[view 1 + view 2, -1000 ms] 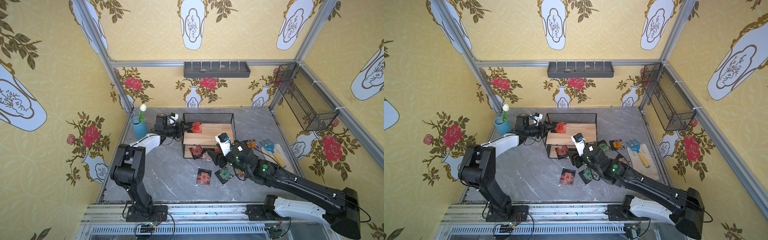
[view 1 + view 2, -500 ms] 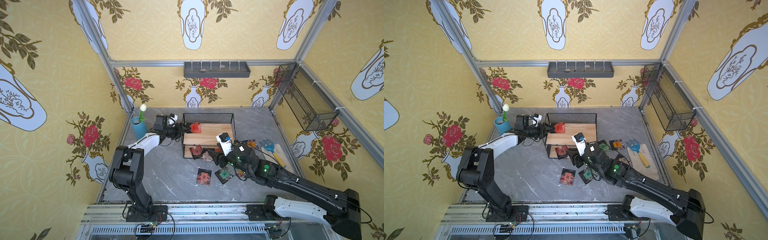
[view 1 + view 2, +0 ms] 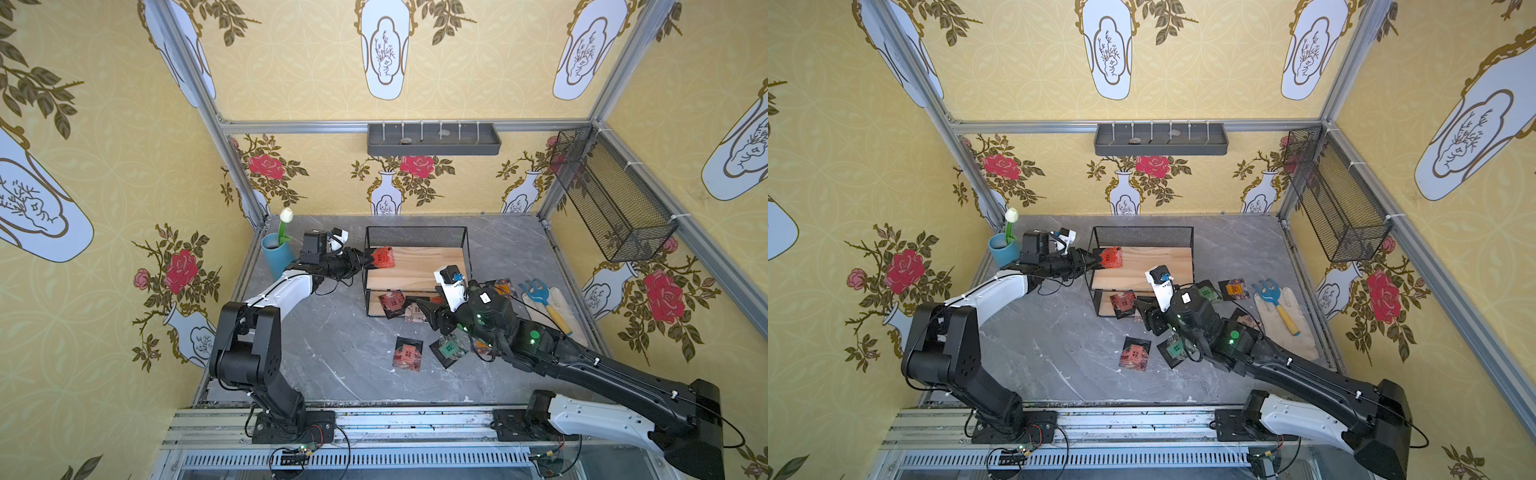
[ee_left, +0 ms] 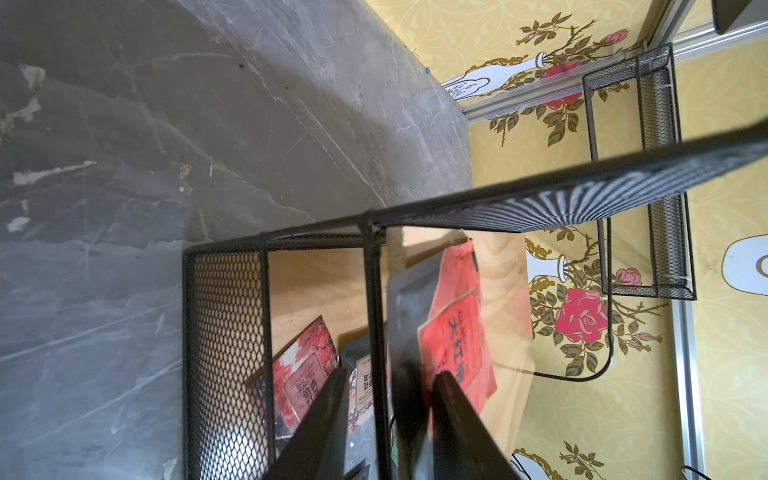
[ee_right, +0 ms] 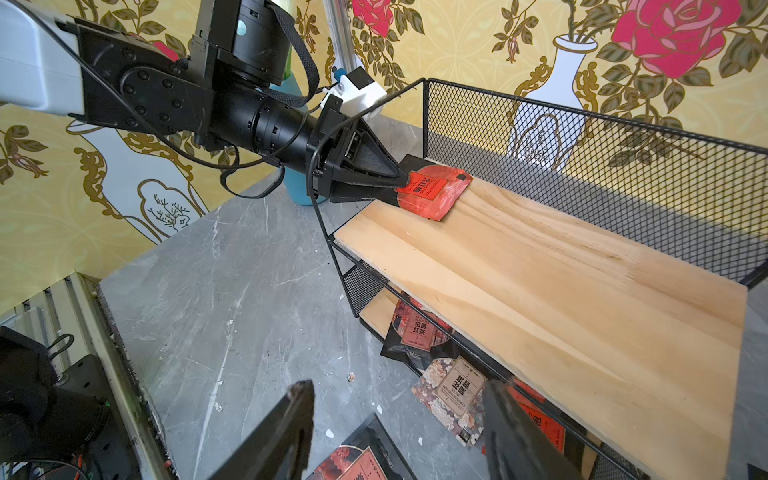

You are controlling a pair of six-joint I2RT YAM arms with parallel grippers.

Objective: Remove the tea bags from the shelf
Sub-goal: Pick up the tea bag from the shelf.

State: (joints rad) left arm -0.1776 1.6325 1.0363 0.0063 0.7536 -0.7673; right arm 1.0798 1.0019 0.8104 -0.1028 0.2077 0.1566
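Note:
Next, I open my left gripper and take the bag's black edge [image 4: 407, 344] above the shelf's side bar, because that bar sits within the left gripper's fingers beside the red tea bag.
The shelf [image 3: 415, 231] [image 3: 1142, 232] stands at the back of the table. A red tea bag [image 3: 383, 257] [image 5: 432, 191] [image 4: 457, 332] leans at the left end of its top board. My left gripper [image 3: 368, 259] [image 4: 390, 378] reaches in over the shelf's side. Its jaws are narrowed round the bag's black edge, with a gap on one side. On the lower board lie a red bag [image 3: 392, 302] and a beige one [image 5: 457, 388]. My right gripper [image 3: 432, 316] [image 5: 395, 399] hangs open above the beige bag, holding nothing. Dark red [image 3: 408, 353] and green [image 3: 449, 348] bags lie on the table.
A blue vase with a white tulip [image 3: 274, 257] stands just behind the left arm. A blue hand rake [image 3: 544, 303] lies on a beige cloth at the right. More sachets [image 3: 1235, 289] lie right of the shelf. A grey tray [image 3: 432, 141] and mesh basket [image 3: 611, 199] hang on the walls.
The left jaws have narrowed round the red tea bag's edge, and the bag has shifted slightly left. The right arm has hardly moved.

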